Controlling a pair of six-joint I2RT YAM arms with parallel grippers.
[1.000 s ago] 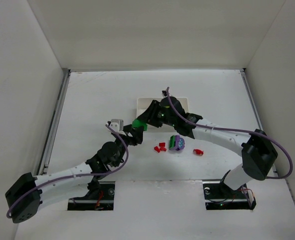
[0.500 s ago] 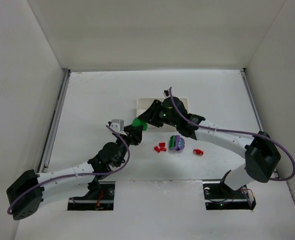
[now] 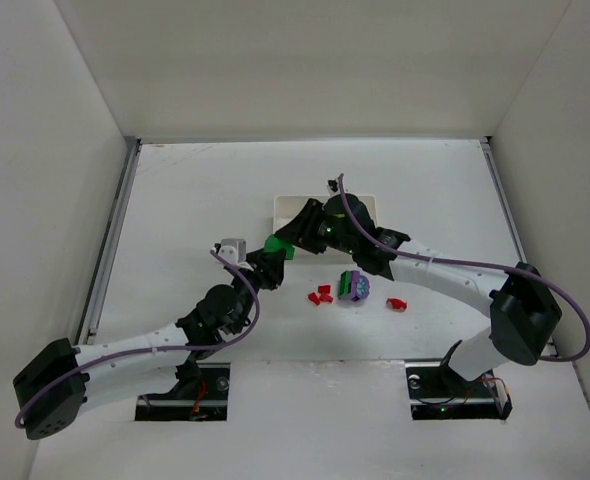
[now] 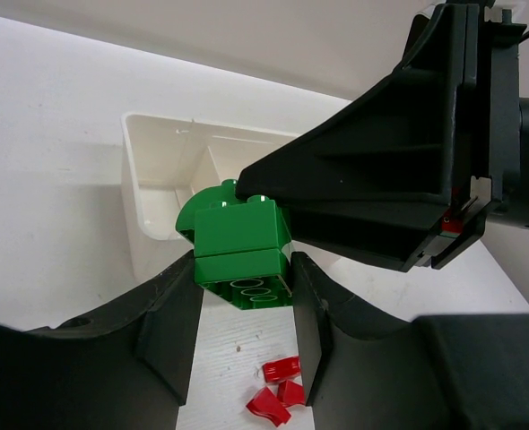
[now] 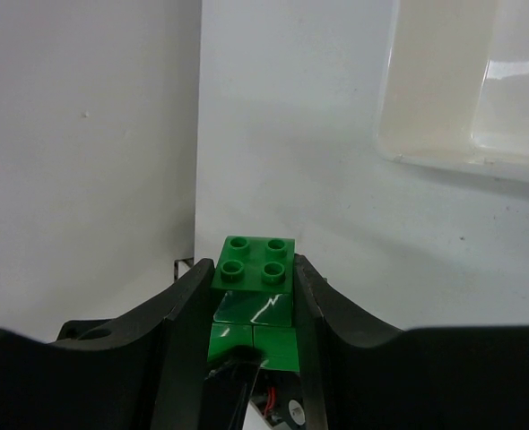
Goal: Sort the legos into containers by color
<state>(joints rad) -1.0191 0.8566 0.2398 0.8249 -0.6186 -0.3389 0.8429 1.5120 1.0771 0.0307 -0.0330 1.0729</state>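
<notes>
Next, my right gripper lets go of the upper green lego in the middle compartment of the white tray [image 3: 330, 219], where I will open my fingers.
A stack of green legos [image 3: 278, 247] hangs well above the table, in front of the white tray [image 3: 283, 207] of containers. My left gripper [image 3: 267, 258] is shut on its lower bricks and my right gripper [image 3: 287, 243] on its upper ones. In the left wrist view the green stack [image 4: 240, 251] sits between my left gripper's [image 4: 245, 273] jaws, with the right gripper's black finger [image 4: 372, 188] clamped on it from the right. In the right wrist view the studded green stack [image 5: 254, 269] fills my right gripper [image 5: 252, 279].
Small red legos [image 3: 321, 296] lie right of the left gripper, and another red piece [image 3: 396, 304] lies farther right. A purple and green lego cluster [image 3: 354, 287] sits between them. The right arm covers much of the tray. White walls enclose the table.
My left gripper has closed its jaws onto the green stack. Both arms shifted only slightly; the right gripper kept its hold.
</notes>
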